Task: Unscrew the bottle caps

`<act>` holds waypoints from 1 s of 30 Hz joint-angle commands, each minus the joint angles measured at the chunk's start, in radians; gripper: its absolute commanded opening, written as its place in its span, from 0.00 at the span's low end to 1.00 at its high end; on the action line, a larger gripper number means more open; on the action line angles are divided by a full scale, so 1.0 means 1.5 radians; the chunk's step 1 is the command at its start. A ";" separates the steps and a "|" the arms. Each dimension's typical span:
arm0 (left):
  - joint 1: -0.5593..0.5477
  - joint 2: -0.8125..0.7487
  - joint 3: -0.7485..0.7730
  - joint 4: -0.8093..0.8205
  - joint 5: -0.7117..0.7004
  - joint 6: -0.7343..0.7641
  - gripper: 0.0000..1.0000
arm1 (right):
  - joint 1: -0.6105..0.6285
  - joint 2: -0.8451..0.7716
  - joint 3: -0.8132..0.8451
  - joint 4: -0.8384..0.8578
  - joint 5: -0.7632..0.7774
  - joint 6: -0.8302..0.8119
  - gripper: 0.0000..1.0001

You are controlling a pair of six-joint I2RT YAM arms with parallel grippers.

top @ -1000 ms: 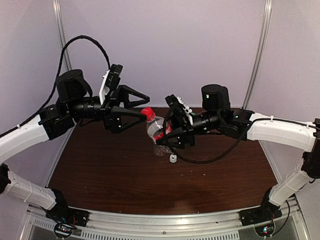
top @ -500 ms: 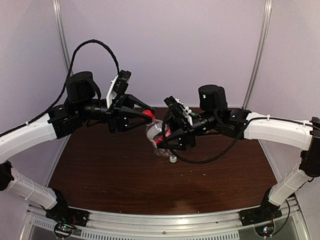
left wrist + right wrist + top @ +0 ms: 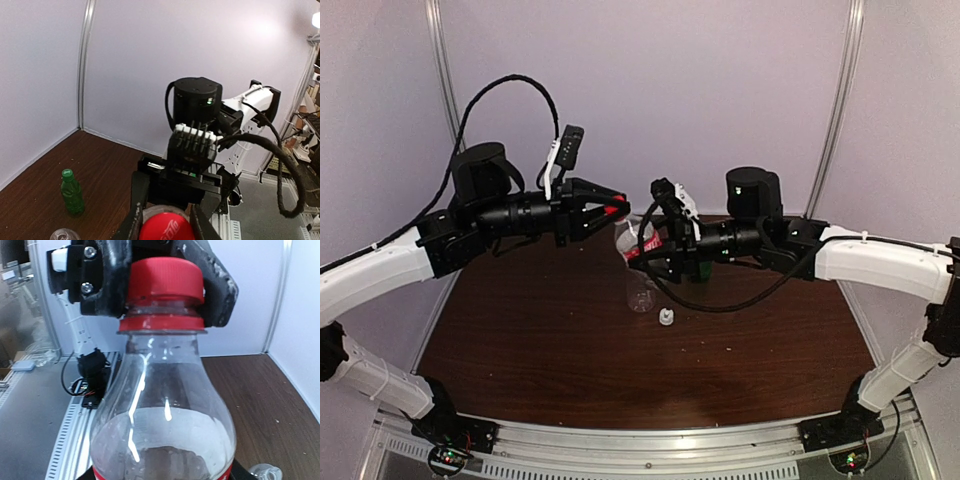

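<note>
I see the red cap above its ring but still on the neck, so next I open my left gripper, turn it back and grip the cap (image 3: 165, 281) to twist it free.
The clear bottle with a red label (image 3: 165, 410) is held off the table, tilted, with my right gripper (image 3: 655, 250) shut around its body. Its red cap (image 3: 165, 277) sits on the neck, and my left gripper (image 3: 610, 210) is shut on it, one finger (image 3: 112, 285) on each side. The left wrist view shows the red cap (image 3: 165, 227) between my fingers (image 3: 135, 210). The green bottle (image 3: 71, 192) stands upright with its green cap on. The clear unlabelled bottle (image 3: 640, 290) stands open below the held one, and a white cap (image 3: 666, 318) lies beside it.
The brown tabletop (image 3: 550, 350) is ringed by white walls with metal corner posts (image 3: 442, 70). Both arms meet above the table's far middle. In the top view the green bottle (image 3: 698, 272) is partly hidden behind my right gripper. The metal base rail (image 3: 650, 440) runs along the near edge.
My left gripper moved right onto the red cap, closed on it and rolled its wrist. My right gripper moved and tilted the labelled bottle, uncovering the green bottle behind it.
</note>
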 commanded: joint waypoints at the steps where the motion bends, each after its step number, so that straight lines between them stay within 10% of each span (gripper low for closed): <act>1: -0.020 0.009 0.020 0.026 -0.210 -0.080 0.15 | 0.010 -0.028 -0.037 0.063 0.238 0.019 0.52; 13: -0.030 0.053 0.051 -0.006 -0.319 -0.099 0.29 | 0.069 -0.030 -0.078 0.127 0.452 -0.034 0.52; 30: -0.005 -0.032 0.004 0.003 -0.057 0.041 0.85 | 0.041 -0.078 -0.084 0.031 0.152 -0.069 0.55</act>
